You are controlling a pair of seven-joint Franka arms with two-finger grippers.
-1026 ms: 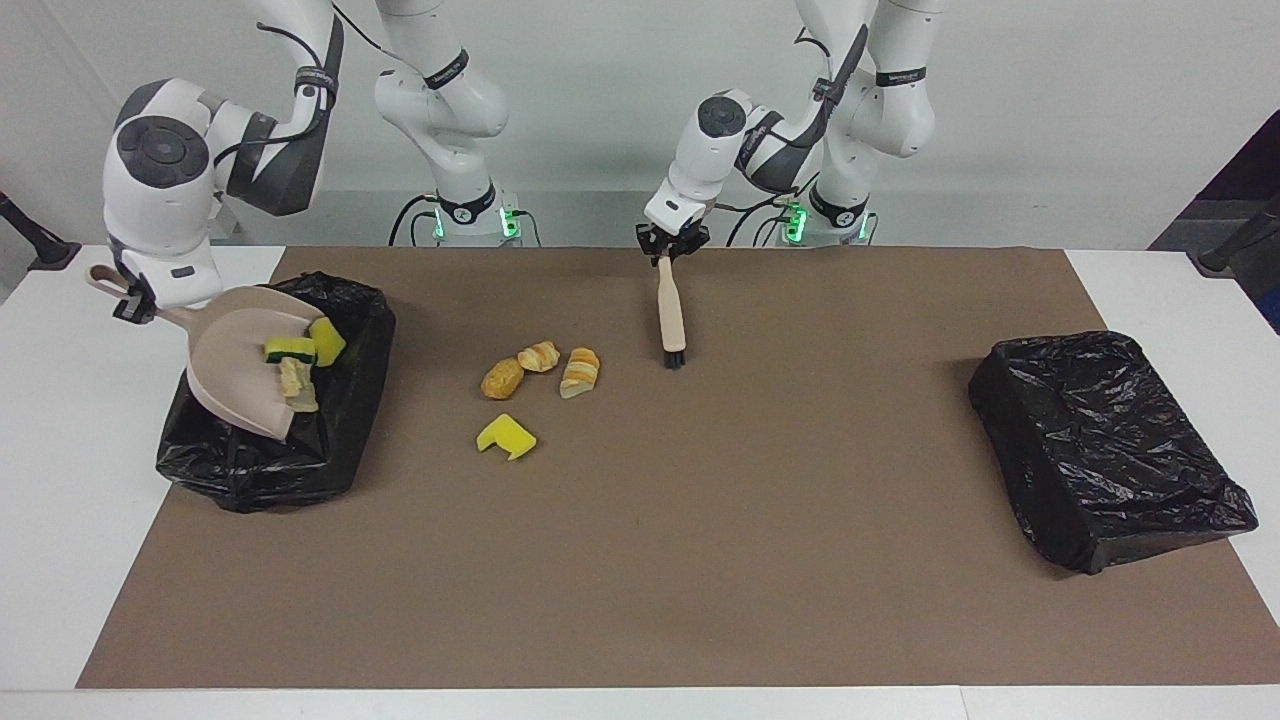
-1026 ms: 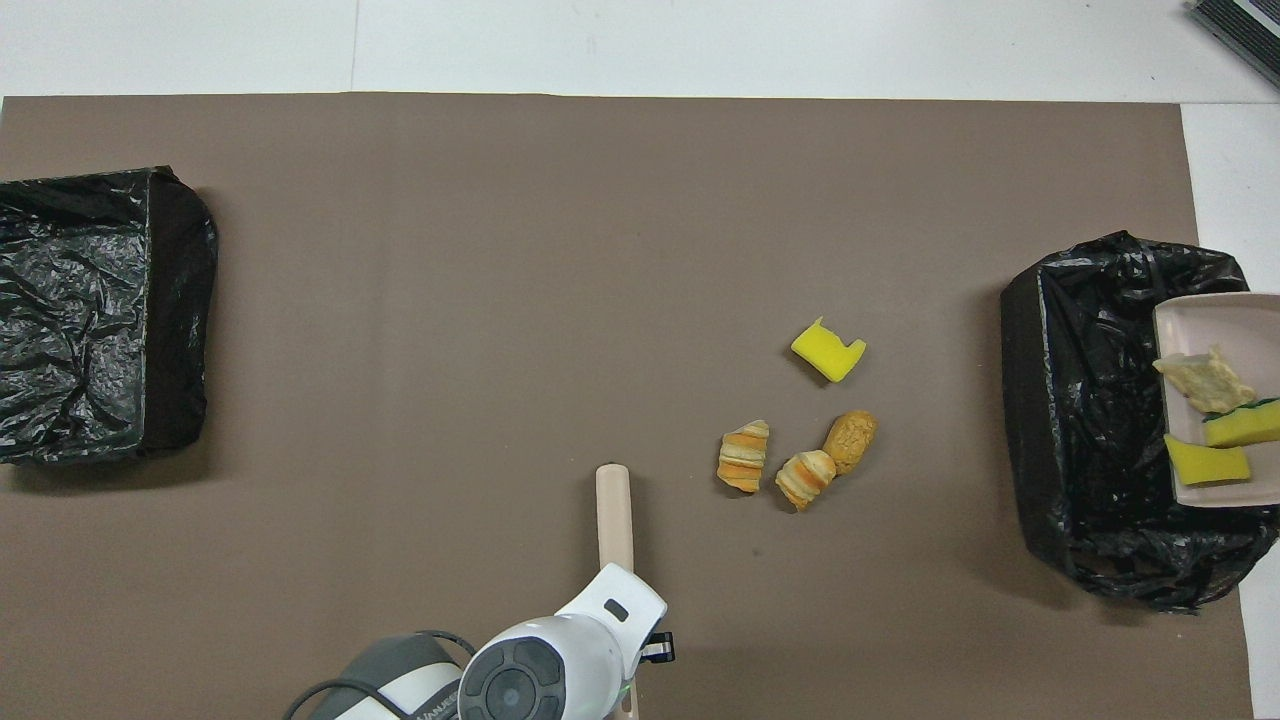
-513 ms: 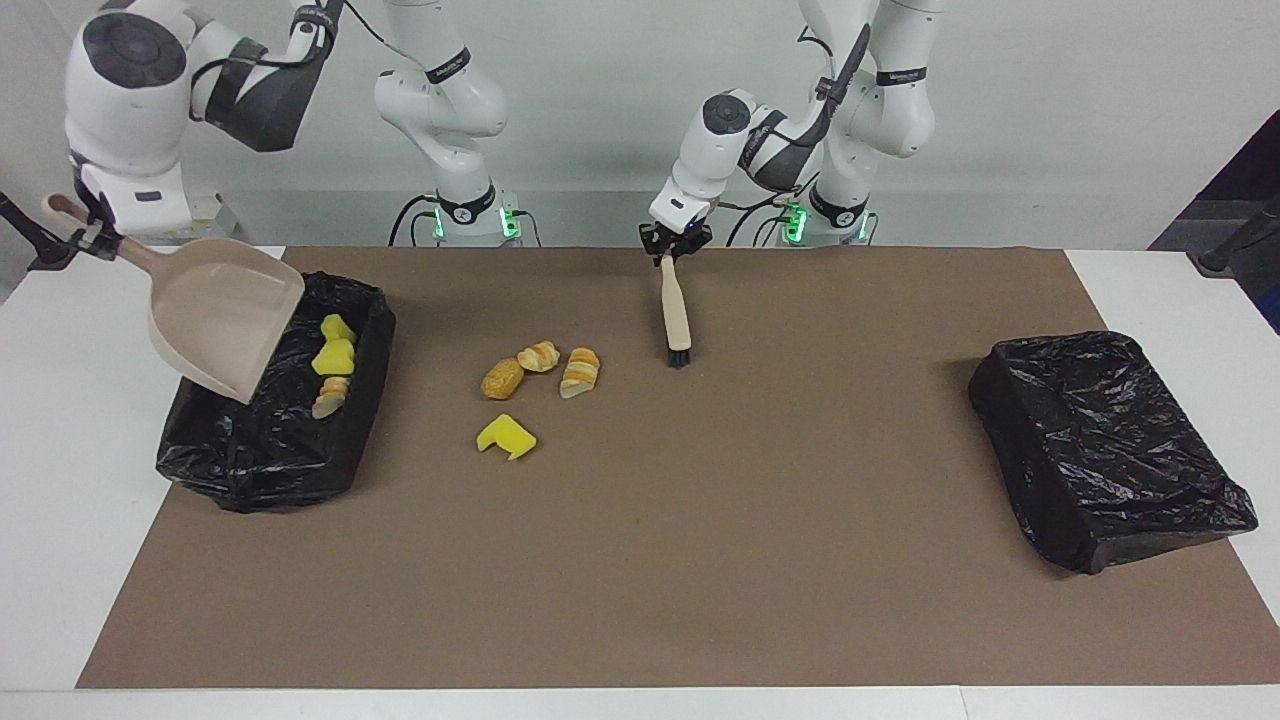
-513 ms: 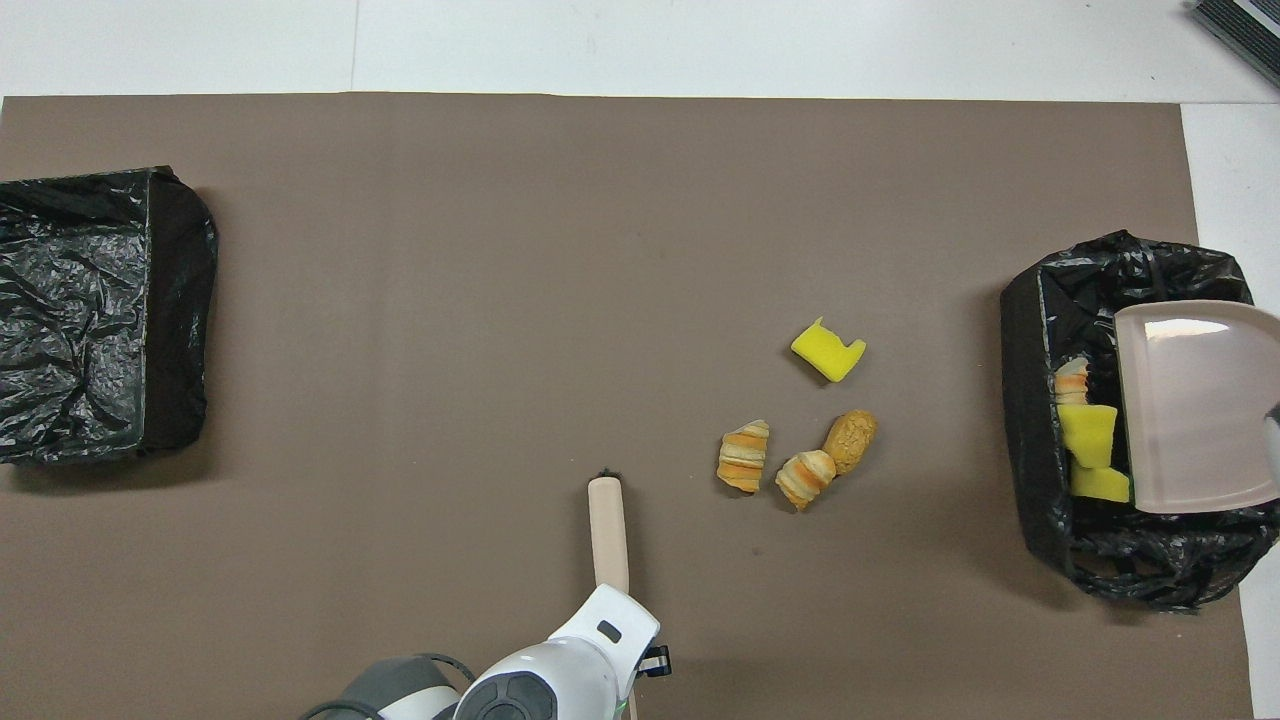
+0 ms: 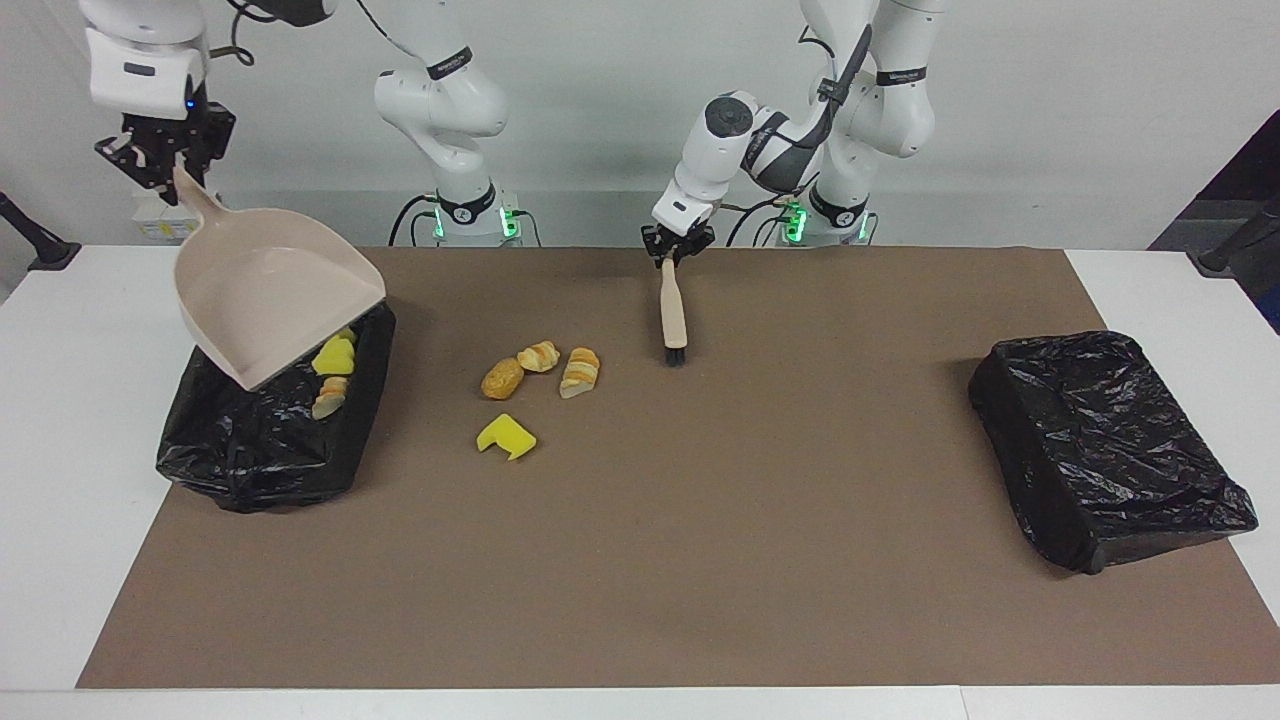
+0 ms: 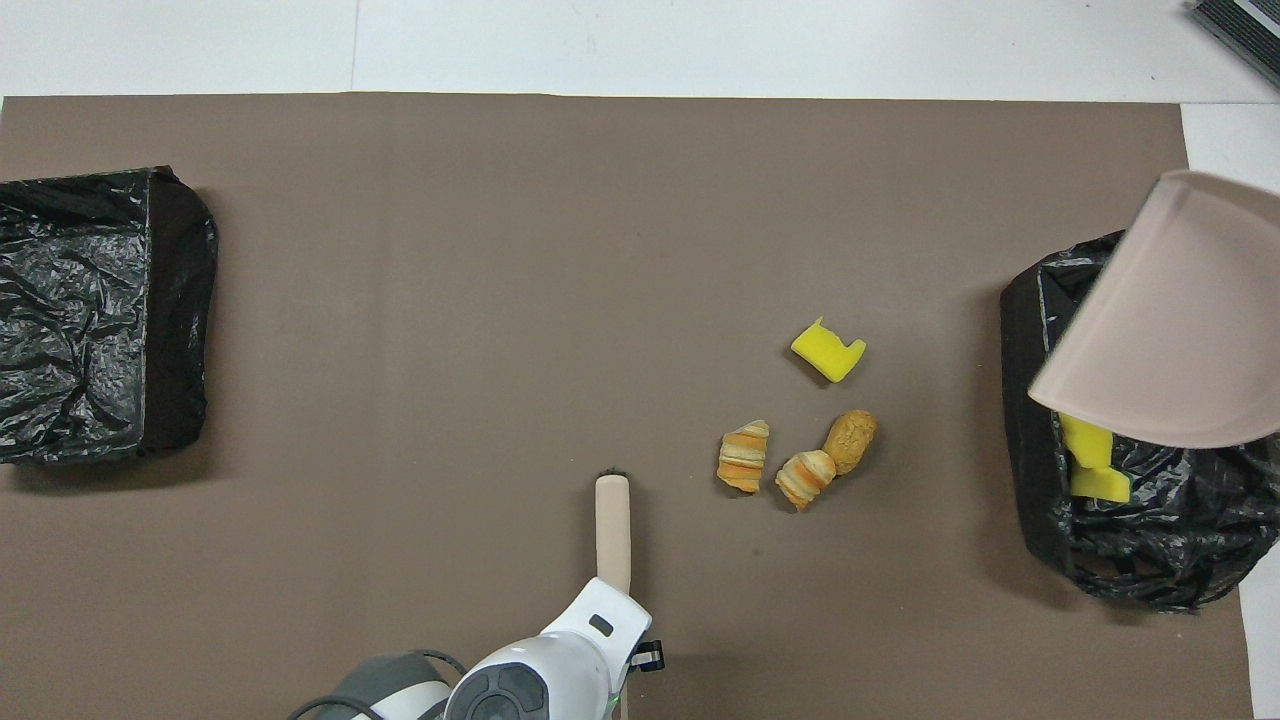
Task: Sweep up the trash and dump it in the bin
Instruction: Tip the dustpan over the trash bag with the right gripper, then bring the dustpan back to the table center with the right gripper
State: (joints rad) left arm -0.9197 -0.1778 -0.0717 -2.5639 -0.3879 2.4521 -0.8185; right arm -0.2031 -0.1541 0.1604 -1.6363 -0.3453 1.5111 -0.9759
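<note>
I should set the beige dustpan down with my right gripper on the bare brown mat (image 6: 612, 262) between the brush and the mat's far edge.
My right gripper (image 5: 160, 160) is shut on the handle of the beige dustpan (image 5: 270, 300), held high and tilted, empty, over the black-bagged bin (image 5: 260, 450) at the right arm's end. Yellow sponge chunks (image 5: 335, 355) and a bread piece (image 5: 328, 395) lie in that bin. Three bread pieces (image 5: 539, 356) and a yellow sponge chunk (image 5: 506, 436) lie on the brown mat. My left gripper (image 5: 672, 250) is shut on the beige brush (image 5: 673, 315), whose black bristles point down at the mat beside the bread. The overhead view shows the dustpan (image 6: 1170, 320), bin (image 6: 1150, 540), bread (image 6: 805, 477), sponge (image 6: 828, 350) and brush (image 6: 612, 520).
A second black-bagged bin (image 5: 1110, 445) stands at the left arm's end of the mat, also in the overhead view (image 6: 95, 315). The brown mat (image 5: 700, 560) covers most of the white table.
My right gripper rose and swung the dustpan up over the bin. The sponges and the lump slid out of it into the bin. The brush shifted only slightly.
</note>
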